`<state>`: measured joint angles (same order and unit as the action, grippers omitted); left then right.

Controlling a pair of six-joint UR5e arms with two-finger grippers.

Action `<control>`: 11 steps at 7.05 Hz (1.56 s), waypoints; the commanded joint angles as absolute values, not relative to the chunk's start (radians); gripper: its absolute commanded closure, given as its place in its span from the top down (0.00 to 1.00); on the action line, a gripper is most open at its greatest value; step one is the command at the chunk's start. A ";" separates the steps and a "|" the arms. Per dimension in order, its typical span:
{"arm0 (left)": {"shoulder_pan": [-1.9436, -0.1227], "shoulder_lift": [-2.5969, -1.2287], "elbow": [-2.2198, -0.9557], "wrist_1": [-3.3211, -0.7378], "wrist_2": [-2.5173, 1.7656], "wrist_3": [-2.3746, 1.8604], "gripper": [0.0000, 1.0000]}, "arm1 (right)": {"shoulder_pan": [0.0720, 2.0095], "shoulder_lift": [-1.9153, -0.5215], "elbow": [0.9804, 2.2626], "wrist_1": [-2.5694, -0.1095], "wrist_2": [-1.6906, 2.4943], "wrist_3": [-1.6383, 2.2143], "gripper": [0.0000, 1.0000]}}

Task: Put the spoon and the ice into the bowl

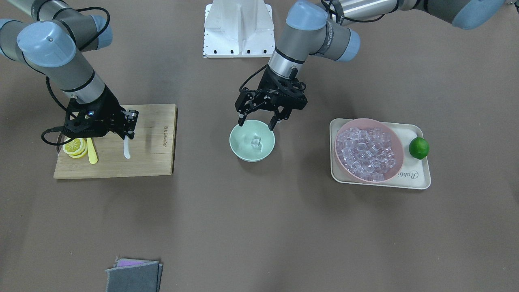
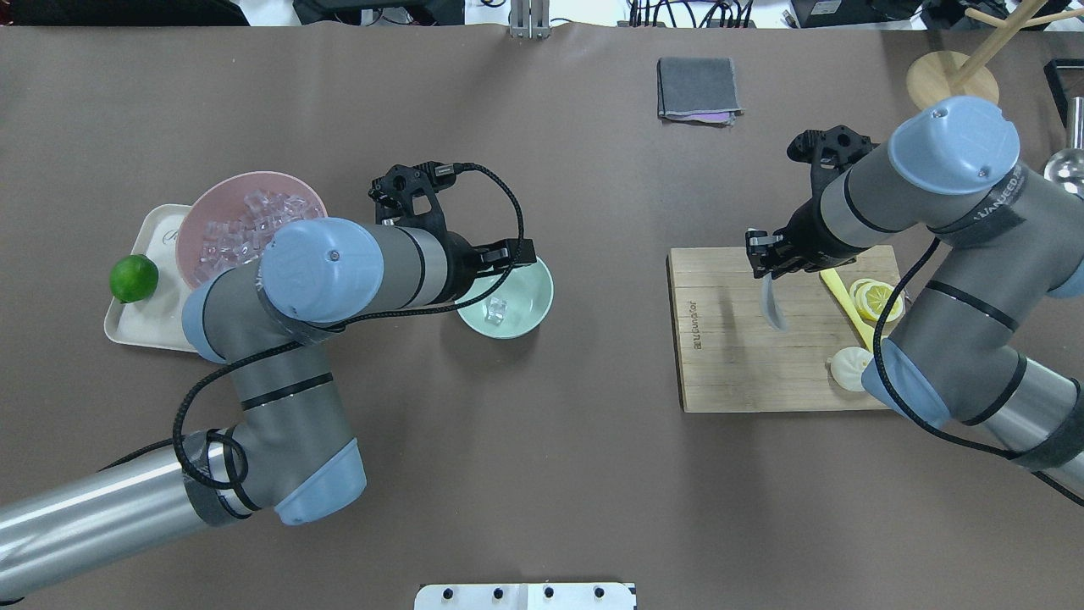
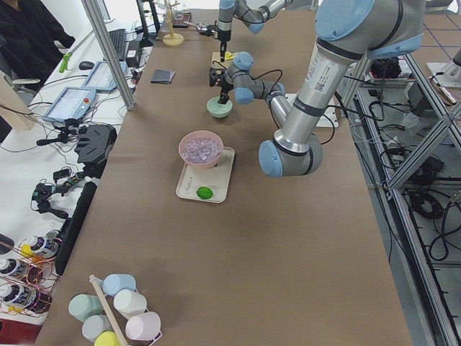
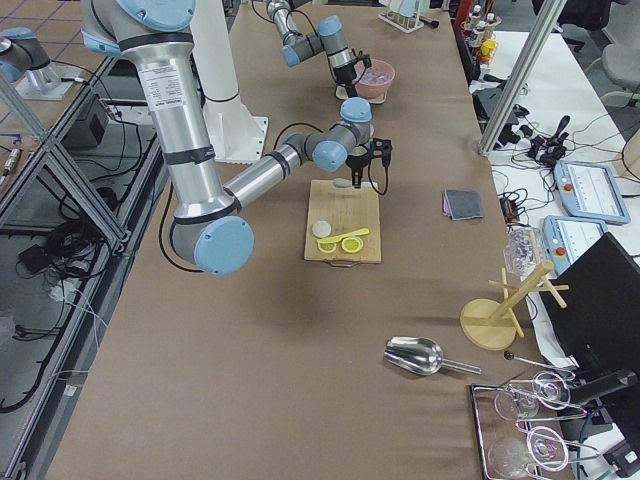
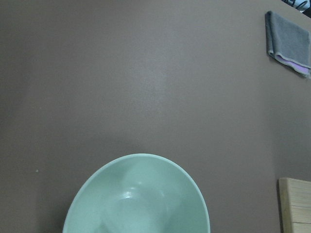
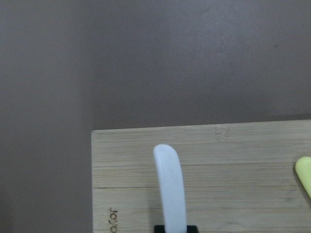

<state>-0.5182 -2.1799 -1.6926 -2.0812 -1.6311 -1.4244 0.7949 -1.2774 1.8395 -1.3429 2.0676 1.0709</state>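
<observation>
Next, I let go of the white spoon with my right gripper inside the mint-green bowl (image 1: 254, 145), with the spoon's narrow end over the bowl's far rim.
The mint-green bowl (image 1: 243, 151) stands mid-table and also shows in the overhead view (image 2: 529, 301) and the left wrist view (image 5: 146, 167). One clear ice cube (image 1: 255, 142) lies inside it. My left gripper (image 1: 256, 123) is open and empty just above the bowl's far rim. My right gripper (image 1: 129, 129) is shut on the white spoon (image 1: 127, 149) over the wooden cutting board (image 1: 154, 158). The spoon's narrow end sticks out from the gripper in the right wrist view (image 6: 170, 189).
A pink bowl (image 1: 395, 140) full of ice cubes sits on a cream tray (image 1: 419, 178) beside a lime (image 1: 419, 148). On the board lie a yellow knife (image 1: 92, 152), lemon slices (image 1: 75, 146) and a white bun (image 2: 847, 366). A grey cloth (image 1: 134, 275) lies near the table's edge.
</observation>
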 commanded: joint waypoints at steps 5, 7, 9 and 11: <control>-0.943 -1.973 -1.781 -2.022 -2.006 -0.930 0.98 | 0.665 -1.037 1.832 -1.350 1.909 1.305 0.00; -1.055 -1.875 -1.783 -2.023 -2.022 -0.718 0.98 | 0.618 -0.944 1.772 -1.348 1.821 1.400 0.00; -1.190 -1.780 -1.781 -2.036 -2.094 -0.490 0.98 | 0.562 -0.891 1.702 -1.341 1.714 1.433 0.00; -1.244 -1.744 -1.778 -2.037 -2.124 -0.430 0.98 | 0.528 -0.847 1.662 -1.342 1.669 1.454 0.00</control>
